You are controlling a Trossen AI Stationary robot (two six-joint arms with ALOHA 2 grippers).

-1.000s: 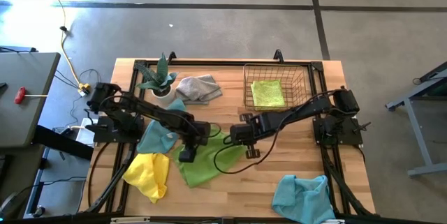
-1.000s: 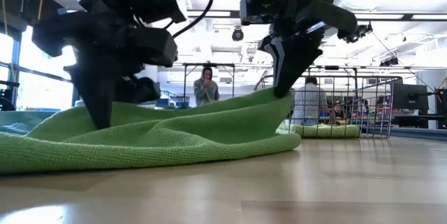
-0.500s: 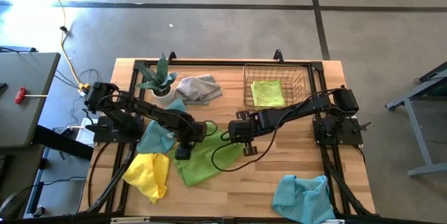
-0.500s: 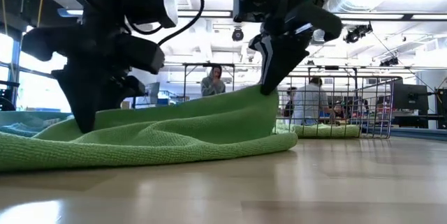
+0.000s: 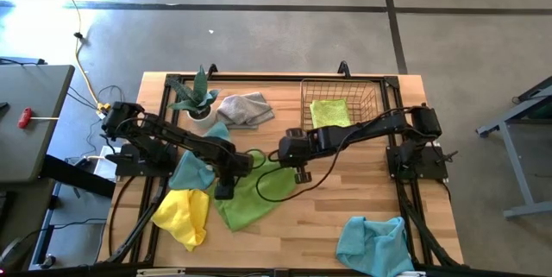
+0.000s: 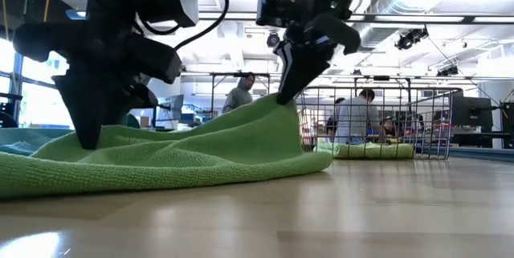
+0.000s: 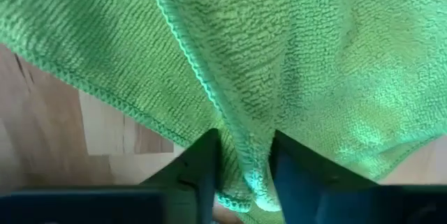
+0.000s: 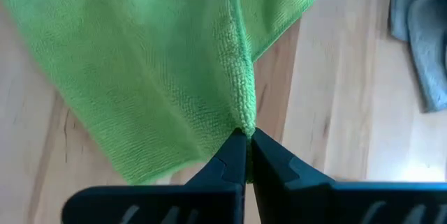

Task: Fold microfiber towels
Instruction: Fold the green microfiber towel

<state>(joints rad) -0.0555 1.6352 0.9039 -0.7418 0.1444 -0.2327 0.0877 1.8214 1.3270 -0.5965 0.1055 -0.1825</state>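
Note:
The robot's left gripper has a bunched fold of the green towel in its fingers, so it should open and take the towel's hemmed edge [image 7: 198, 67] before lifting that side of the towel.
A lime green towel [image 5: 248, 204] lies on the table's middle, one side raised. My left gripper [image 5: 223, 192] is shut on its left part; it shows at the left of the low view [image 6: 84, 133]. My right gripper [image 5: 297, 172] is shut on its right corner and holds it up [image 6: 285, 97]. A yellow towel [image 5: 183, 217] and a light blue towel [image 5: 194, 172] lie left of it. A second light blue towel [image 5: 371, 242] lies at the near right. A grey towel [image 5: 244, 107] lies at the back. A second lime green towel [image 5: 330, 115] lies in the wire basket. My left gripper pinches a bunched fold of the green towel [image 7: 244, 175] between its two fingers, beside a hemmed edge. The fingers come from above, pointing down. The towel around them lies on the table [image 6: 120, 157]. My right gripper pinches a hemmed corner of the green towel [image 8: 243, 123] between its fingertips, from above, pointing down. The corner is lifted clear of the table [image 6: 277, 109]. The cloth slopes down from it to the part on the table.
A wire basket [image 5: 341, 109] stands at the back right. A potted plant [image 5: 197, 96] stands at the back left, next to the grey towel. Bare wood shows at the near middle and between the basket and the near right towel. People show in the room behind the table.
My right gripper has gone toward the table's left and far edges and a little up, still shut on the green towel's corner. The towel's right side has been drawn over toward its left part. My left gripper has shifted slightly toward the left edge, still shut on the towel.

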